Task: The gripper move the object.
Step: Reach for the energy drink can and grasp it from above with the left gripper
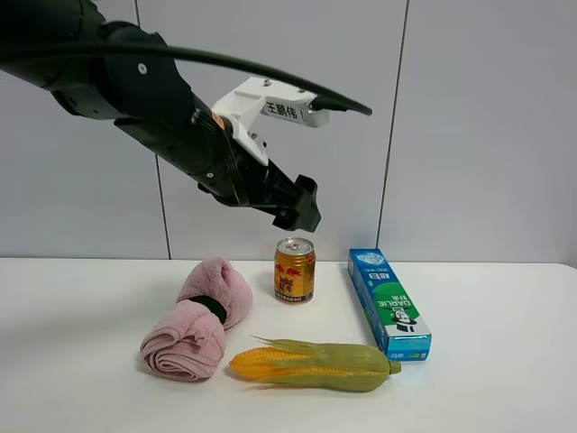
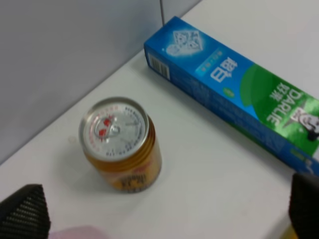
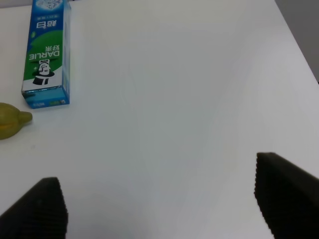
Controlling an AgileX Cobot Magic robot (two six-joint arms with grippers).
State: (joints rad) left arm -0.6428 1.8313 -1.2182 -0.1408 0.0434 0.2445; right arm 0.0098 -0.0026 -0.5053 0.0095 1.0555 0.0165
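Observation:
My left gripper is going to close around the upper body (image 1: 295, 264) (image 2: 128, 167) of the gold-yellow drink can, below the silver top of the can.
The gold-yellow drink can (image 1: 295, 271) with a red bull logo and silver top stands upright on the white table, near the back wall. My left gripper (image 1: 299, 206), a black claw on a black arm with a white labelled block, hangs in the air just above the can without touching it. In the left wrist view the can (image 2: 119, 144) is seen from above, beyond the gripper (image 2: 164, 211), whose jaws stand wide apart and empty. My right gripper (image 3: 159, 204) is open and empty over bare table; it does not show in the exterior view.
A blue-green box (image 1: 389, 302) lies right of the can, and shows in both wrist views (image 2: 239, 89) (image 3: 46, 55). A yellow-green corn cob (image 1: 311, 363) lies in front of the can. A rolled pink towel (image 1: 198, 316) lies to its left. A grey wall stands behind.

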